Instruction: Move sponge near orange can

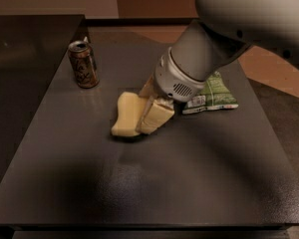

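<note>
Next, my gripper lets go of the sponge close beside the orange can's foot (105,82), on the side that faces the green snack bag.
The sponge (123,117) is a pale yellow foam block, tilted, with its lower end touching or just above the dark table (154,183). My gripper (145,109) is shut on the sponge's right side, with one pale blocky finger (157,117) in front. The orange can (83,63) stands upright at the table's far left, to the upper left of the sponge, about a can's height from it.
A green snack bag (215,95) lies flat on the table to the right of my gripper, partly hidden by my arm. My big grey arm (249,14) fills the upper right. A second dark surface (25,49) adjoins the table on the left.
</note>
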